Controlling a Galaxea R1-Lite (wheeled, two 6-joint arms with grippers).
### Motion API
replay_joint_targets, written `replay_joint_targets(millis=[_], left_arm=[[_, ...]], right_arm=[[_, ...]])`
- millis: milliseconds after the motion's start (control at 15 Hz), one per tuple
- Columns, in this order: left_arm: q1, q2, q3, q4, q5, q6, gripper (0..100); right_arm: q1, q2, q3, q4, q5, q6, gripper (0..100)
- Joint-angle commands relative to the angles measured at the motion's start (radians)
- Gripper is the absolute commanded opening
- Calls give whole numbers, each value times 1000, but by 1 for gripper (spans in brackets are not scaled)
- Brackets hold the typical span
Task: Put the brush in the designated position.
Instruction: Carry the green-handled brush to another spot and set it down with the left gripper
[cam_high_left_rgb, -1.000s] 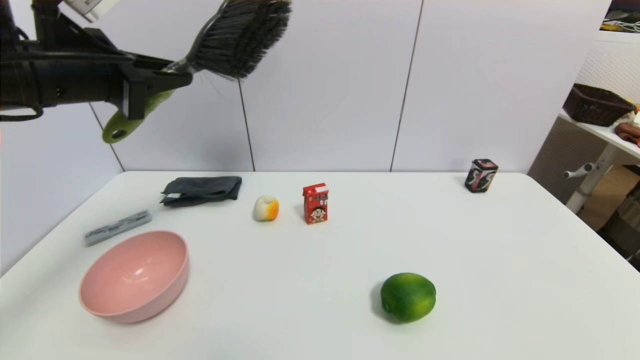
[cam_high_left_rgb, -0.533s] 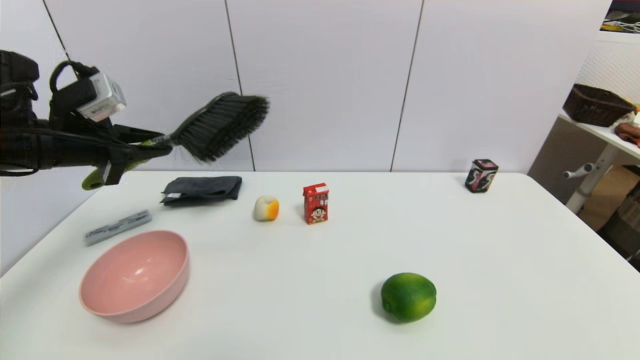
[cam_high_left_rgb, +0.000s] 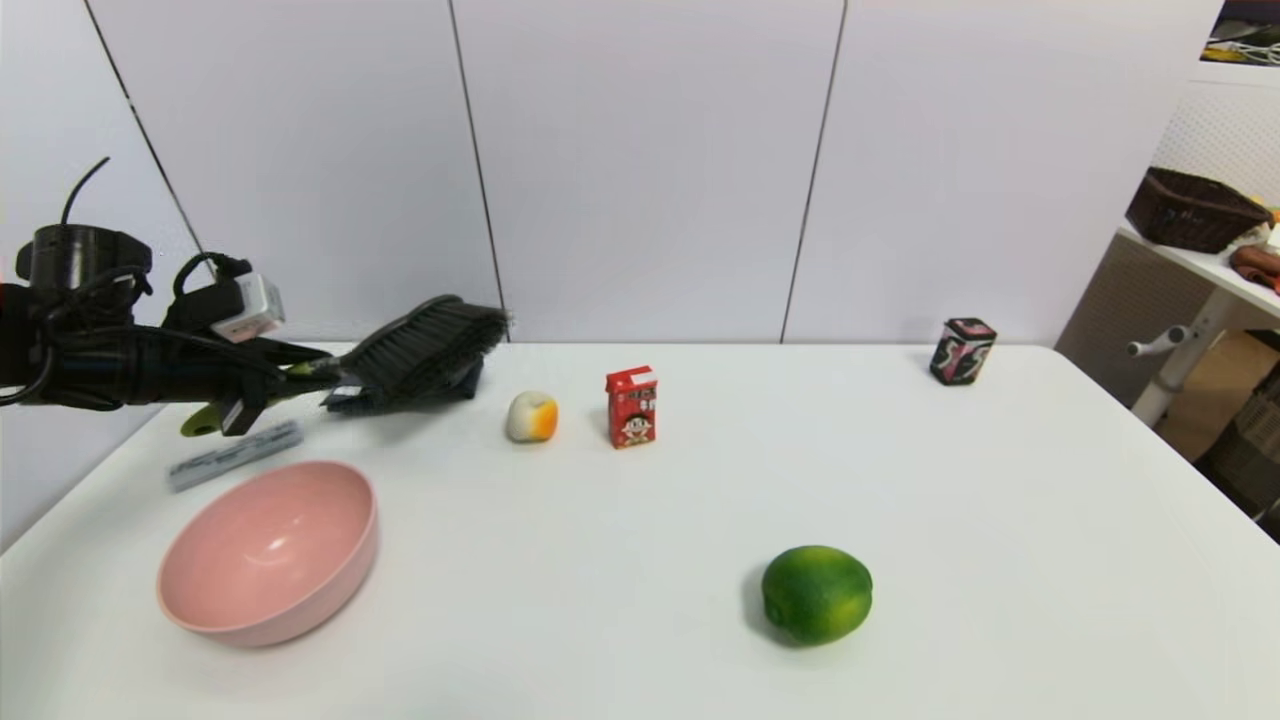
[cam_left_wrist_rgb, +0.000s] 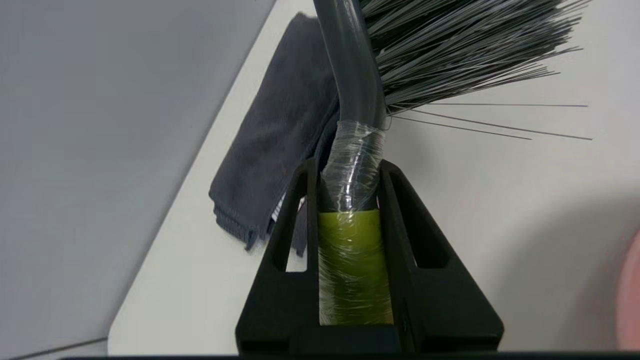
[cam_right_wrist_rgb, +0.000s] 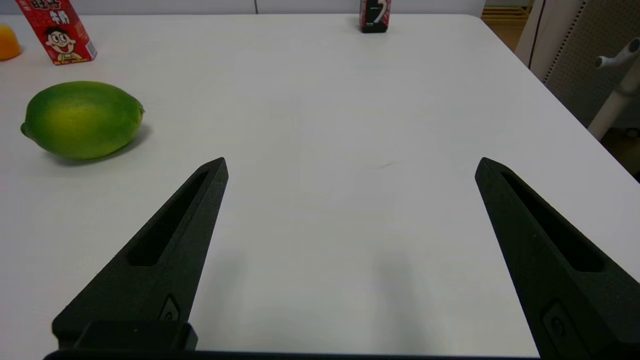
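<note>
My left gripper is to let the brush, now hanging low over the table, go on the white table (cam_high_left_rgb: 356, 461) (cam_left_wrist_rgb: 522, 240) between the pink bowl and the folded grey cloth.
My left gripper (cam_high_left_rgb: 305, 372) is shut on the brush (cam_high_left_rgb: 420, 345), clamping its lime-green handle (cam_left_wrist_rgb: 354, 260) where clear wrap covers it. The brush hangs low over the table's far left, its dark bristle head (cam_left_wrist_rgb: 465, 45) above the folded grey cloth (cam_left_wrist_rgb: 280, 145). The green handle end (cam_high_left_rgb: 200, 422) sticks out behind the fingers. The designated position bears no mark on the white table (cam_high_left_rgb: 700, 520). My right gripper (cam_right_wrist_rgb: 350, 165) is open and empty above bare tabletop at the right; it does not show in the head view.
A pink bowl (cam_high_left_rgb: 268, 548) stands at the near left with a flat grey bar (cam_high_left_rgb: 235, 456) behind it. A white-orange fruit (cam_high_left_rgb: 531, 416), a red carton (cam_high_left_rgb: 631, 406), a lime (cam_high_left_rgb: 816, 594) and a dark tin (cam_high_left_rgb: 962, 351) also stand on the table.
The left arm has come down steadily with the brush, from high against the wall to just above the grey cloth. Nothing on the table has moved.
</note>
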Motion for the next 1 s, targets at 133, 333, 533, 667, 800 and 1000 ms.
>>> replay_joint_targets(millis=[133, 333, 533, 667, 800, 1000], left_arm=[[67, 91, 10, 51, -44, 70, 0], [67, 116, 7, 229, -67, 179, 0], [69, 134, 6, 302, -70, 241, 0], [69, 139, 3, 304, -70, 241, 0], [69, 140, 3, 304, -70, 237, 100], [69, 140, -19, 304, -67, 232, 100]], right_arm=[[-1, 1, 2, 0, 0, 0, 100], [-1, 1, 2, 0, 0, 0, 100], [-1, 1, 2, 0, 0, 0, 100], [1, 1, 2, 0, 0, 0, 100], [-1, 1, 2, 0, 0, 0, 100], [-1, 1, 2, 0, 0, 0, 100]])
